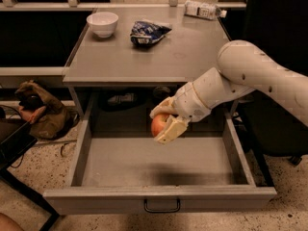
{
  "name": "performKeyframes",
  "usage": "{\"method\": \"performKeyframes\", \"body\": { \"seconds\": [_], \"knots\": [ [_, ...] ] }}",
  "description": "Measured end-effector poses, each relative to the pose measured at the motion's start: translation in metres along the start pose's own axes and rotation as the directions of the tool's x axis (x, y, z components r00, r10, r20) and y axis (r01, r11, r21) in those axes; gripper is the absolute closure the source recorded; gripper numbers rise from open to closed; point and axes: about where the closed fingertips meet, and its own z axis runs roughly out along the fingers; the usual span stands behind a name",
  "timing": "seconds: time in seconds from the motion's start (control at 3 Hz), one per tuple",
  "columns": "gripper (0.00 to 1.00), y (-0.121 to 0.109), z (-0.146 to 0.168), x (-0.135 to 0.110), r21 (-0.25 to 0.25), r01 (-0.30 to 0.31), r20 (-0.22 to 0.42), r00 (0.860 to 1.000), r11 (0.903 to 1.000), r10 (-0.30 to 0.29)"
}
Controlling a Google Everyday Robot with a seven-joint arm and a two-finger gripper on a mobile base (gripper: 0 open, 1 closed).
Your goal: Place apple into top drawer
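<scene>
Next, my gripper releases the apple on the middle of the drawer's grey bottom (154, 159), straight behind the black wire handle. The apple hangs well above that bottom now, so my gripper needs to lower it first.
The red-orange apple (158, 125) is held between the cream fingers of my gripper (163, 121). The gripper is shut on it and hangs over the far middle of the open top drawer (159, 196), well above its grey floor. The drawer is pulled fully out, with its flat front panel and small black wire handle (161, 207) at the bottom of the view. My white arm (250, 73) reaches in from the right.
A grey table (144, 57) stands above the drawer, carrying a white bowl (102, 23), a blue-and-white snack bag (147, 32) and a lying bottle (204, 9). A brown bag (41, 112) lies on the floor at left. A dark chair edge (14, 148) is at lower left.
</scene>
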Motion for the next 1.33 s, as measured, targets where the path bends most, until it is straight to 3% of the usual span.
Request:
{"method": "performKeyframes", "body": {
  "seconds": [0.33,0.67,1.0,1.33],
  "knots": [
    [1.00,0.001,0.014,0.015,0.027,-0.039,0.044,0.998,0.9989,0.038],
    [1.00,0.009,0.040,0.044,0.091,-0.116,0.116,0.988,0.9891,0.105],
    [1.00,0.000,0.086,0.076,0.234,-0.161,0.164,0.979,0.9588,0.124],
    [1.00,0.002,0.094,0.077,0.236,-0.164,0.174,0.977,0.9577,0.124]
  ]
}}
